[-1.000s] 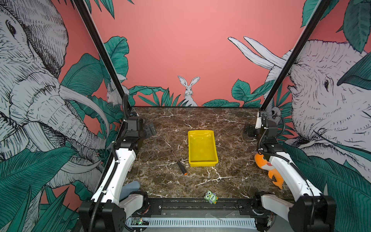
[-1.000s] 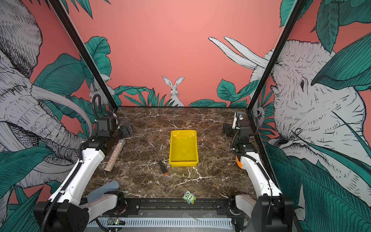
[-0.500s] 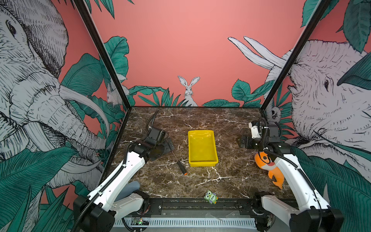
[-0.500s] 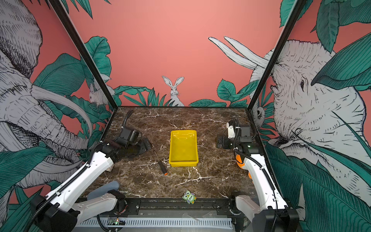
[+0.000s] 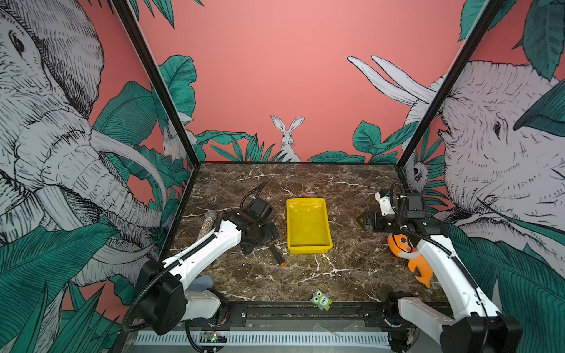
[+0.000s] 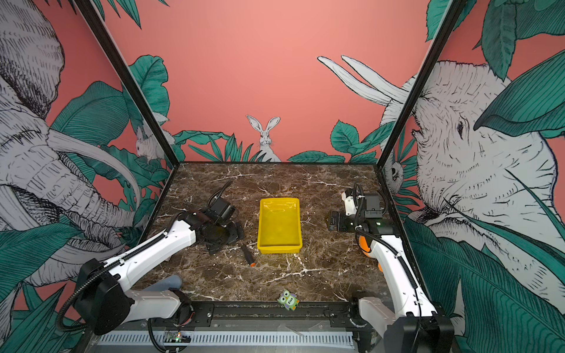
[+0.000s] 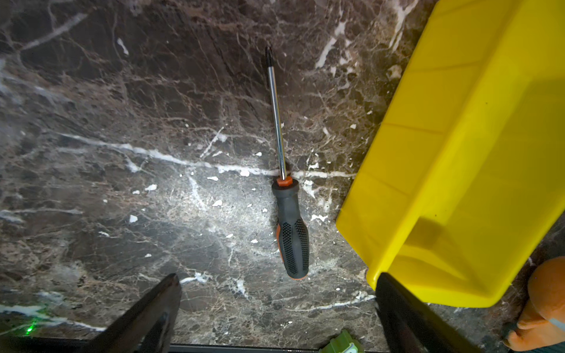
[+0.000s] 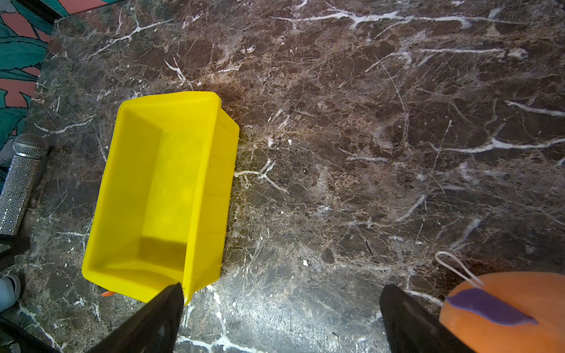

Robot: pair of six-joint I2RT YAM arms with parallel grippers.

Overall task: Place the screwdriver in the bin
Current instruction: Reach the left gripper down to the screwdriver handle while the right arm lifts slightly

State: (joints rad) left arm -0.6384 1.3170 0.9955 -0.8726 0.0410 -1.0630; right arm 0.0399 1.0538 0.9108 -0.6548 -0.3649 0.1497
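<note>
My left gripper should go to the screwdriver next and close on the front half of its black handle [image 5: 275,252] [image 7: 289,213], just behind its orange ring.
The screwdriver [image 7: 290,238] lies flat on the marble, with a black handle, an orange butt and a thin shaft. It rests just left of the bin's near left corner. In both top views only its handle [image 5: 276,255] [image 6: 248,256] shows, because my left gripper [image 5: 260,241] [image 6: 226,240] hangs over the shaft. That left gripper [image 7: 278,279] is open and empty, and the butt sits just beyond its fingertips. The yellow bin [image 5: 288,223] [image 6: 260,223] [image 7: 458,152] [image 8: 159,183] is empty. My right gripper [image 5: 362,220] [image 6: 330,220] [image 8: 282,288] is open and empty, to the right of the bin.
A glittery silver microphone [image 5: 207,224] [image 8: 21,180] lies by the left wall. An orange fish plush [image 5: 409,253] [image 8: 504,311] sits under the right arm. A small green owl toy [image 5: 321,300] [image 6: 288,300] stands at the front edge.
My left arm has swung from the left wall toward the middle and come down over the screwdriver. The right gripper has shifted a little toward the bin. Screwdriver and bin have not moved.
</note>
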